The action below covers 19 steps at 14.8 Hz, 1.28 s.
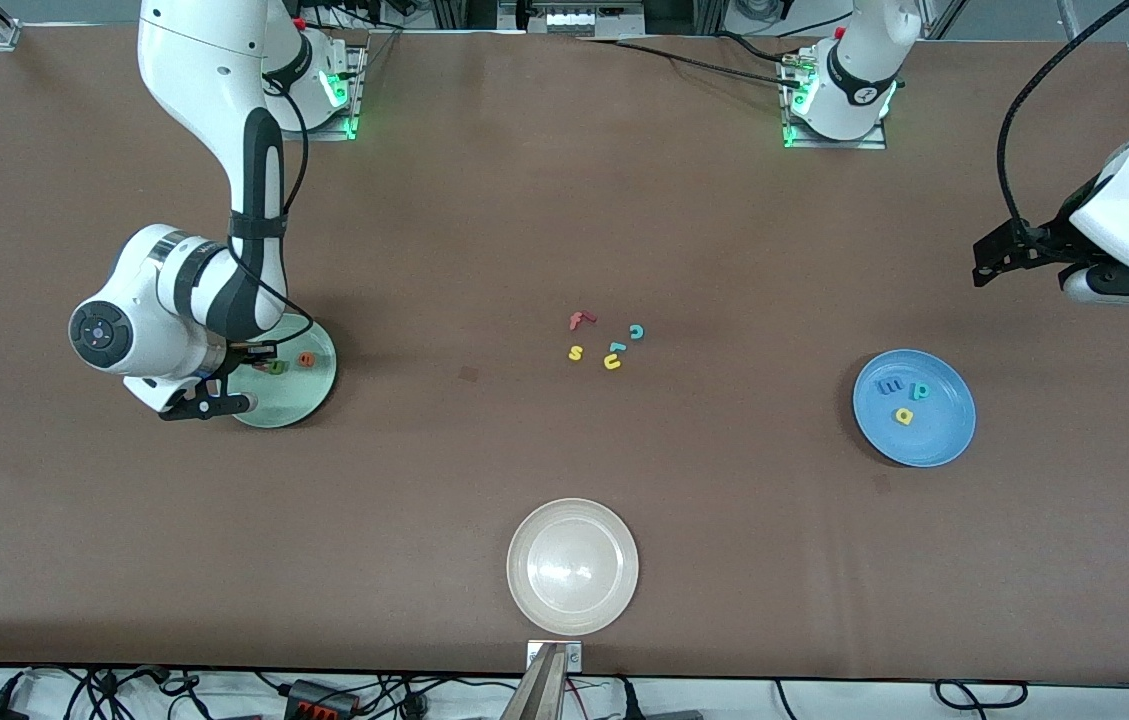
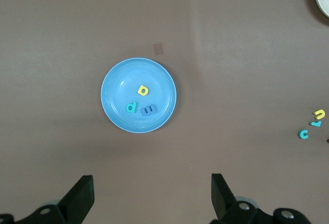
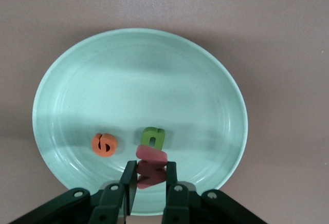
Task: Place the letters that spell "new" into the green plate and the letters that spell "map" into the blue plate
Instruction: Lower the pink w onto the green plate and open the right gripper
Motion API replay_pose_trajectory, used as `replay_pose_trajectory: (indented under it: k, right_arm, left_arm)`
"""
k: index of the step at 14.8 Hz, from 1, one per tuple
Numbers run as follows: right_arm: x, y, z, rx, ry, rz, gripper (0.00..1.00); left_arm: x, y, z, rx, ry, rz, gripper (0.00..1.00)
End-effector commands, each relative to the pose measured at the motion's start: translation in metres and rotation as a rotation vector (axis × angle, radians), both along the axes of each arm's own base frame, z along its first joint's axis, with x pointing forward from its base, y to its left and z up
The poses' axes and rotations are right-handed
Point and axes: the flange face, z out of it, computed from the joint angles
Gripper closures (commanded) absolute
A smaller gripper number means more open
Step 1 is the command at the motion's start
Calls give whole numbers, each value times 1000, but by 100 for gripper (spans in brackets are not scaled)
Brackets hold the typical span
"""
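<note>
My right gripper should release the pinkish-red w next to the green n, opposite the orange e (image 1: 254, 385) (image 3: 188, 116), in the green plate.
The green plate (image 1: 312, 396) (image 3: 139, 80) lies at the right arm's end of the table. In it rest the orange e (image 1: 305, 359) (image 3: 104, 144) and the green n (image 1: 276, 367) (image 3: 153, 137). My right gripper (image 1: 249, 355) (image 3: 150, 171) hangs low over this plate, shut on the pinkish-red w (image 3: 150, 163), which stands on edge beside the n. The blue plate (image 1: 939, 438) (image 2: 121, 82) holds the blue m (image 1: 890, 385) (image 2: 148, 110), the teal p (image 1: 920, 391) (image 2: 132, 107) and the yellow a (image 1: 903, 415) (image 2: 143, 90). My left gripper (image 1: 986, 262) (image 2: 151, 183) waits high over bare table at the left arm's end, open and empty.
A cream-white plate (image 1: 572, 566) sits near the front edge at mid table. Loose letters lie in the table's middle: a red f (image 1: 579, 320), a yellow s (image 1: 575, 352), a teal c (image 1: 636, 331) (image 2: 304, 133) and a yellow u (image 1: 612, 362) (image 2: 319, 113).
</note>
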Motion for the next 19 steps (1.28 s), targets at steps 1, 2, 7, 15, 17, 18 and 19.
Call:
replay_pose_trajectory:
  k: [1,2,7,15,17,18,19]
  right_arm:
    - [6,-3,-3,-3,-8,45,85]
    - [7,-6,-3,-6,-10,44,85]
    - [15,-12,-8,-24,-22,75,84]
    - [23,-14,-35,24,-22,103,81]
    - [22,-17,-35,20,-17,108,81]
    - [23,-17,-35,21,-17,116,81]
    - [23,-18,-35,24,-17,128,81]
  left_arm:
    - [-8,-1,2,-15,8,7,0]
    - [-9,-2,5,-14,18,5,0]
    - [-8,-9,12,-10,10,-9,0]
    - [-4,-10,14,-12,4,-11,0]
    - [-3,-11,13,-12,5,-12,0]
    - [-3,-11,12,-12,7,-12,0]
    - [-3,-11,12,-10,7,-12,0]
